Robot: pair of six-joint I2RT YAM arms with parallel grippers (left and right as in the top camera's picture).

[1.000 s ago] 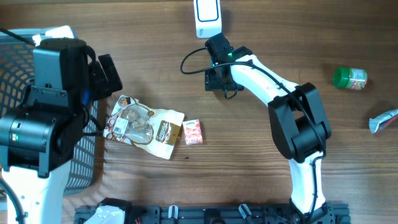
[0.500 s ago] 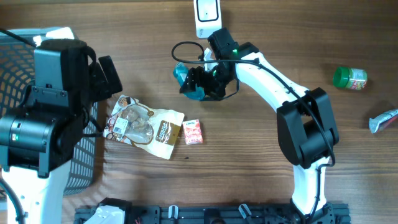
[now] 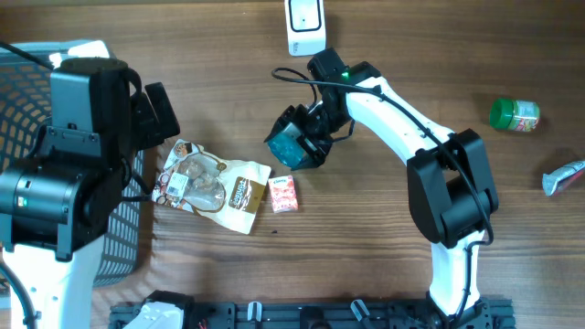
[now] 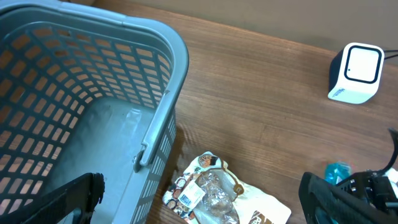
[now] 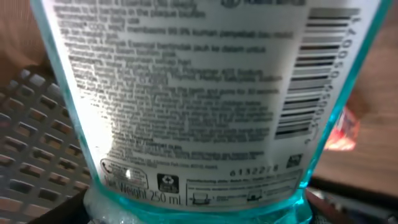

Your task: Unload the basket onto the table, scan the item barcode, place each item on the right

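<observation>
The robot's right gripper needs to set the teal bottle, now held above the table, down on the bare table (image 3: 339, 157) near the small pink box, toward the green jar.
My right gripper (image 3: 309, 139) is shut on a teal see-through bottle (image 3: 290, 146), holding it above the table a little below the white barcode scanner (image 3: 304, 26). The bottle (image 5: 186, 93) fills the right wrist view and hides the fingers. Its white label shows fine print and a barcode (image 5: 317, 74) along the right side. My left gripper (image 4: 202, 208) is open with nothing in it, hovering over the basket's edge and a snack bag (image 4: 211, 193). The left wrist view also shows the scanner (image 4: 356, 73) and a bit of the bottle (image 4: 339, 171).
A grey plastic basket (image 3: 18, 110) stands at the left edge. The snack bag (image 3: 212, 185) and a small pink box (image 3: 284, 194) lie mid-table. A green jar (image 3: 515, 115) and a tube (image 3: 564, 176) sit at the far right.
The right gripper has swung the teal bottle away from just under the scanner, down and to the left, turning it. The left arm has not moved.
</observation>
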